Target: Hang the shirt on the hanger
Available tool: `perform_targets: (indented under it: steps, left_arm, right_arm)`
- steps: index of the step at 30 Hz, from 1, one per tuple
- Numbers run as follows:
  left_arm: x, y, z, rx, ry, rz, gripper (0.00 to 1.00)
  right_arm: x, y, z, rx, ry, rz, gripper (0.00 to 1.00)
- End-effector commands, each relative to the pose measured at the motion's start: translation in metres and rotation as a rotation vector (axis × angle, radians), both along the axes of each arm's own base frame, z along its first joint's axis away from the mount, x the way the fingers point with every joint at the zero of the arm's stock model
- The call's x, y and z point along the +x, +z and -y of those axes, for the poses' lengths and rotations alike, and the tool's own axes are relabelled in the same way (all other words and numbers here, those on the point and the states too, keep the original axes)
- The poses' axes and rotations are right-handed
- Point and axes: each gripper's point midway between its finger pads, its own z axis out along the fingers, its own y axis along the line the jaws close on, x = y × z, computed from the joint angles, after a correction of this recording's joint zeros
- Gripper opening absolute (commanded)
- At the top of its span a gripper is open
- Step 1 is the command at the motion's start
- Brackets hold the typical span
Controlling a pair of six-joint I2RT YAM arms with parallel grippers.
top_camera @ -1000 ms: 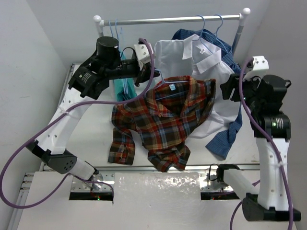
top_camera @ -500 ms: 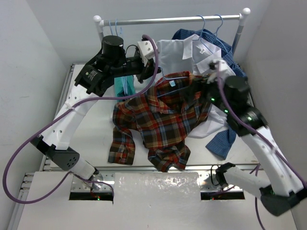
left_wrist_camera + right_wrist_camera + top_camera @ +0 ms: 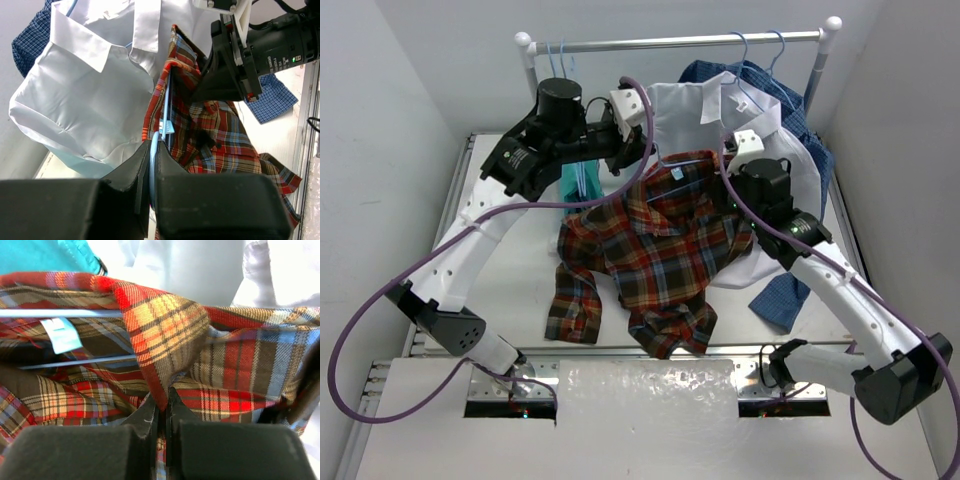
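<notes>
The robot's right gripper pinches a fold of the shirt across the hanger's wires, so it should turn and grip the shirt's shoulder (image 3: 240, 322) in line with those wires before it lifts.
The plaid shirt (image 3: 655, 250) hangs partly lifted, its lower half and sleeves lying on the table. The pale-blue wire hanger (image 3: 166, 107) sits inside the collar opening, next to the white neck label (image 3: 61, 335). My left gripper (image 3: 154, 145) is shut on the hanger's hook, above the shirt's collar in the top view (image 3: 645, 150). My right gripper (image 3: 162, 392) is shut on a fold of the shirt's cloth at the collar's right side (image 3: 725, 185). The hanger's wires (image 3: 60, 313) run across just left of that fold.
A white shirt (image 3: 720, 110) and a blue checked shirt (image 3: 790, 290) hang from the rail (image 3: 670, 42) behind and to the right. Spare blue hangers (image 3: 560, 60) hang at the rail's left end, with a teal cloth (image 3: 578, 185) below them.
My right arm swung in from the right side to the shirt's collar and closed on the cloth. My left arm shifted slightly right with the hanger still held.
</notes>
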Motion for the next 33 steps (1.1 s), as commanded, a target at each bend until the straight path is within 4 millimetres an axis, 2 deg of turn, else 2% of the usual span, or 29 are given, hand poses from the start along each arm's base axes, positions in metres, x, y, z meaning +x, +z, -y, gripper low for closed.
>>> perform_targets:
  steps: [1,2,5,6,8,10,11,12,13,14,16,17,18,19,20,21,22,23,24,26,27,30,33]
  left_arm:
    - [-0.003,0.035,-0.002,-0.059,-0.002,0.121,0.00]
    - [-0.002,0.032,-0.003,-0.054,0.002,0.119,0.00]
    - [0.001,0.025,-0.002,-0.040,0.007,0.112,0.00]
    - [0.001,0.022,-0.003,-0.038,0.006,0.108,0.00]
    - [0.001,0.020,-0.003,-0.033,0.007,0.107,0.00]
    - [0.001,0.018,-0.003,-0.029,0.010,0.106,0.00]
    - [0.001,0.018,-0.004,-0.024,0.010,0.109,0.00]
    - [0.001,0.019,-0.005,-0.022,0.010,0.116,0.00]
    - [0.001,0.019,-0.006,-0.015,0.011,0.121,0.00]
    - [0.000,0.016,-0.008,0.002,0.007,0.131,0.00]
    - [-0.001,0.013,-0.009,0.023,-0.001,0.140,0.00]
    - [-0.002,0.010,-0.011,0.045,-0.010,0.153,0.00]
    - [-0.004,0.006,-0.012,0.059,-0.021,0.156,0.00]
    - [-0.007,0.004,-0.010,0.067,-0.048,0.160,0.00]
    - [-0.011,0.001,-0.010,0.089,-0.076,0.171,0.00]
    - [-0.014,-0.001,-0.010,0.097,-0.096,0.174,0.00]
    - [-0.021,0.000,-0.007,0.094,-0.142,0.178,0.00]
    - [-0.026,-0.003,-0.006,0.108,-0.175,0.184,0.00]
    - [-0.029,-0.004,-0.006,0.113,-0.197,0.186,0.00]
    - [-0.039,-0.004,-0.003,0.115,-0.254,0.185,0.00]
    - [-0.041,-0.004,-0.003,0.115,-0.266,0.183,0.00]
    - [-0.048,-0.005,-0.004,0.122,-0.290,0.187,0.00]
    - [-0.051,0.000,-0.004,0.110,-0.298,0.192,0.00]
  right_arm:
    - [0.009,0.023,-0.020,-0.045,0.093,0.127,0.00]
    - [0.007,0.021,-0.032,-0.066,0.156,0.131,0.00]
    - [-0.024,0.012,-0.086,-0.138,0.454,0.166,0.00]
    - [-0.030,0.011,-0.093,-0.144,0.502,0.167,0.00]
    - [-0.037,0.006,-0.099,-0.171,0.563,0.170,0.00]
    - [-0.036,0.004,-0.094,-0.190,0.541,0.160,0.00]
    - [-0.035,0.005,-0.085,-0.205,0.506,0.156,0.01]
    - [-0.034,0.006,-0.078,-0.222,0.488,0.164,0.12]
    - [-0.032,0.005,-0.069,-0.227,0.466,0.163,0.40]
    - [-0.037,0.012,-0.063,-0.217,0.468,0.178,0.54]
    - [-0.042,0.020,-0.054,-0.208,0.486,0.196,0.79]
    - [-0.050,0.022,-0.051,-0.190,0.541,0.185,0.83]
    - [-0.056,0.040,-0.047,-0.201,0.577,0.233,0.84]
    - [-0.062,0.039,-0.039,-0.215,0.597,0.204,0.85]
    - [-0.066,0.046,-0.038,-0.224,0.621,0.212,0.84]
    - [-0.067,0.062,-0.037,-0.255,0.651,0.249,0.82]
    - [-0.070,0.054,-0.032,-0.285,0.663,0.193,0.78]
    - [-0.069,0.054,-0.029,-0.309,0.668,0.173,0.66]
    - [-0.060,0.055,-0.028,-0.353,0.674,0.162,0.60]
    - [-0.057,0.045,-0.021,-0.394,0.674,0.109,0.49]
    - [-0.053,0.043,-0.019,-0.420,0.683,0.116,0.48]
    - [-0.044,0.033,-0.013,-0.486,0.696,0.118,0.62]
    - [-0.039,0.031,-0.014,-0.513,0.739,0.133,0.68]
